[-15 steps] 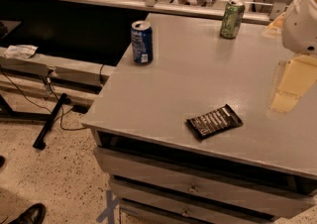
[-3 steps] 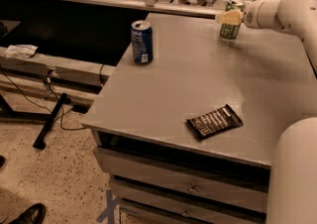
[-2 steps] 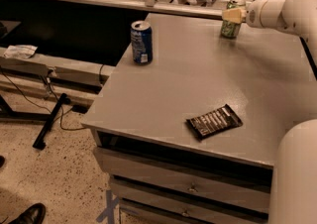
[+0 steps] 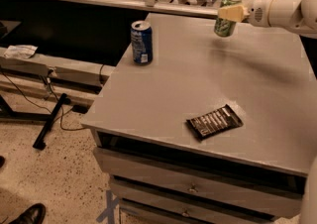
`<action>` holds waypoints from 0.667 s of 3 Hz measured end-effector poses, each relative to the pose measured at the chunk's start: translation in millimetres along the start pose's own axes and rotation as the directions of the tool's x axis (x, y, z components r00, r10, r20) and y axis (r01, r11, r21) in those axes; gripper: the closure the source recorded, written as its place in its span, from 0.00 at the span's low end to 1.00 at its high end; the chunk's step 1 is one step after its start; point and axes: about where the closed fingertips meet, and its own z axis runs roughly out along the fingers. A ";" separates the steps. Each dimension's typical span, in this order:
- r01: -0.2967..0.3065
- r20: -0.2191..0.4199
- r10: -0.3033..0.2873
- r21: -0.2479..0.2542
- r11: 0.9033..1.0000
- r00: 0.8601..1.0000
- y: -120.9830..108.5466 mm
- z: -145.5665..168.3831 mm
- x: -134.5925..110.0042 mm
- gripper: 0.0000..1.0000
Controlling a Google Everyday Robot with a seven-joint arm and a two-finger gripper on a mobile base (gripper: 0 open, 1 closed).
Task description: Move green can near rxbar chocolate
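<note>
I have the green can in my gripper. Next, I set it down upright and let go of it on the grey table point(image 4: 219, 99) just behind the rxbar chocolate.
The green can point(image 4: 224, 24) is at the far side of the grey table point(image 4: 168, 84), tilted a little and held just above the surface, with its shadow on the table below it. My gripper point(image 4: 232, 12) reaches in from the right and is shut on the can's upper part. The rxbar chocolate point(image 4: 214, 121), a flat dark wrapper with pale print, lies near the table's front edge, well in front of the can.
A blue can point(image 4: 141, 42) stands upright near the table's left edge. Drawers point(image 4: 188, 188) sit under the table front. A lower bench with cables point(image 4: 44, 69) is to the left. A dark shoe point(image 4: 29, 214) is on the floor at bottom left.
My gripper has closed on the green can and raised it slightly off the table, shifting it a little to the left. The rxbar and blue can have not moved.
</note>
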 end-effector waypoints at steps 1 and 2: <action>0.020 -0.028 -0.024 -0.141 0.990 0.999 46.2 -27.3 9.8 1.00; 0.048 -0.021 -0.056 -0.284 0.958 0.998 102.6 -73.7 25.0 1.00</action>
